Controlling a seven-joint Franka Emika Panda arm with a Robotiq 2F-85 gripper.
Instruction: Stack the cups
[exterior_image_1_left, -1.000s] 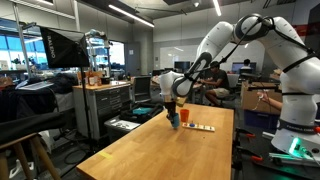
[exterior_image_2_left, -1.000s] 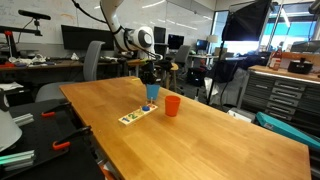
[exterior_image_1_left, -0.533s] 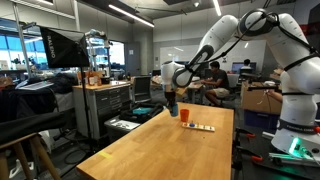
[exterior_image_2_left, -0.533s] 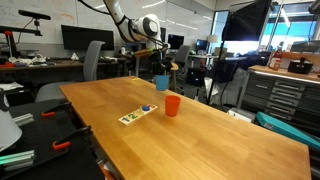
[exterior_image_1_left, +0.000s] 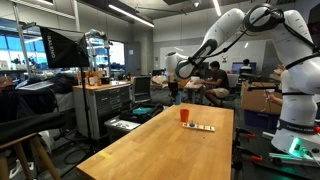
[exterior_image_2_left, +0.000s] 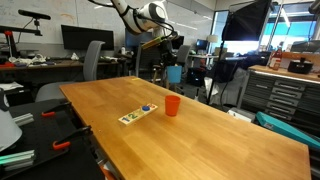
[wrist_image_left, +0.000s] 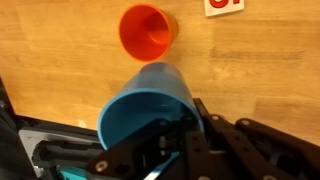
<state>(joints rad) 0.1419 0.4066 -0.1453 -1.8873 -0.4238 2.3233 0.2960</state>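
Next, my gripper releases the blue cup inside the orange-red cup (exterior_image_1_left: 184, 112) (wrist_image_left: 147, 32) that stands next to the white strip.
My gripper (exterior_image_2_left: 172, 68) is shut on the blue cup (exterior_image_2_left: 174, 74) and holds it high in the air, above the wooden table (exterior_image_2_left: 200, 140) near the orange-red cup. In the wrist view the blue cup (wrist_image_left: 148, 105) fills the middle, gripped by its rim between my fingers (wrist_image_left: 160, 140), open mouth facing the camera. The orange-red cup (exterior_image_2_left: 172, 105) stands upright on the table, below and nearer than the blue one. It also shows in the wrist view (wrist_image_left: 146, 32) and in an exterior view (exterior_image_1_left: 184, 115), where my gripper (exterior_image_1_left: 174, 88) hangs above it.
A flat white strip with coloured spots (exterior_image_2_left: 137, 114) lies on the table next to the orange-red cup; it shows too in an exterior view (exterior_image_1_left: 203, 127). Chairs, desks, monitors and cabinets stand around the table (exterior_image_1_left: 150, 150).
My gripper has lifted the blue cup from the table beside the strip, carrying it up and toward the orange-red cup. The orange-red cup has not moved.
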